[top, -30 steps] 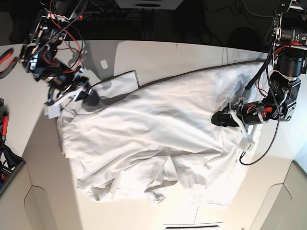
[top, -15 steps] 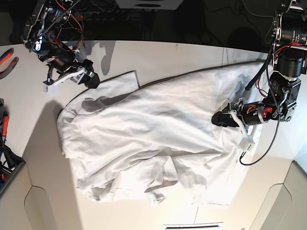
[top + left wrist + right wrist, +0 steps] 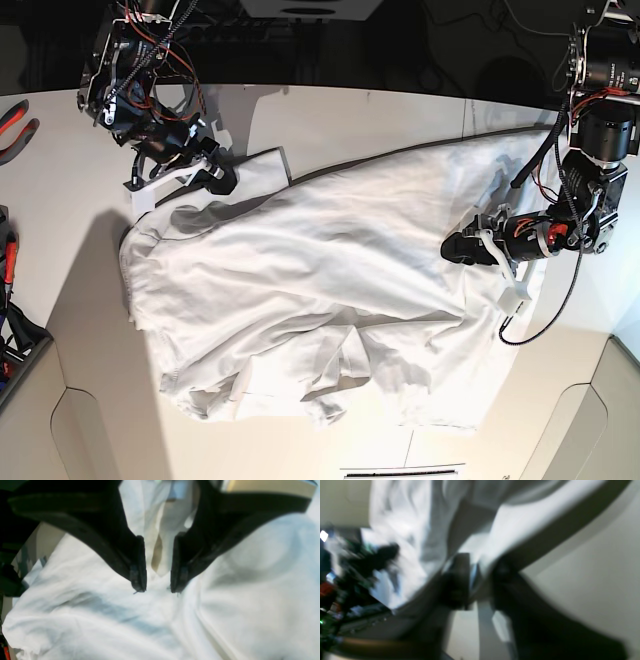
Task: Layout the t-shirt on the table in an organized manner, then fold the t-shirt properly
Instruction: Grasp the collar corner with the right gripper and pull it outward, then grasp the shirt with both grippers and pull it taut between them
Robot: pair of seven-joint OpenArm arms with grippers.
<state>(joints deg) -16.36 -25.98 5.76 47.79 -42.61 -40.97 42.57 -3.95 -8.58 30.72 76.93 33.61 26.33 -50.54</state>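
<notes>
My right gripper is going to release the white t-shirt's sleeve edge in the air above the bare table (image 3: 158, 104) toward the back, on the pliers' side.
The white t-shirt (image 3: 330, 270) lies spread and wrinkled across the table (image 3: 380, 115), its lower hem bunched toward the front. At the back left, my right gripper (image 3: 222, 180) sits at the edge of a sleeve (image 3: 255, 168). The blurred right wrist view shows its dark fingers (image 3: 456, 580) standing apart with white cloth (image 3: 402, 530) running between them. On the shirt's right side my left gripper (image 3: 452, 248) rests on the cloth. In the left wrist view its black fingertips (image 3: 138, 580) stand apart over the fabric (image 3: 225, 592), so the left gripper (image 3: 157, 586) is open.
Red-handled pliers (image 3: 12, 125) and other tools (image 3: 8, 260) lie at the left edge. Beige corner panels (image 3: 90, 440) (image 3: 590, 430) flank the table's front. A black cable (image 3: 540, 320) loops below the left arm.
My right gripper, shut and empty, moved back from above the shirt's shoulder and opened, then came right to the sleeve edge and began to close. The left arm has not moved.
</notes>
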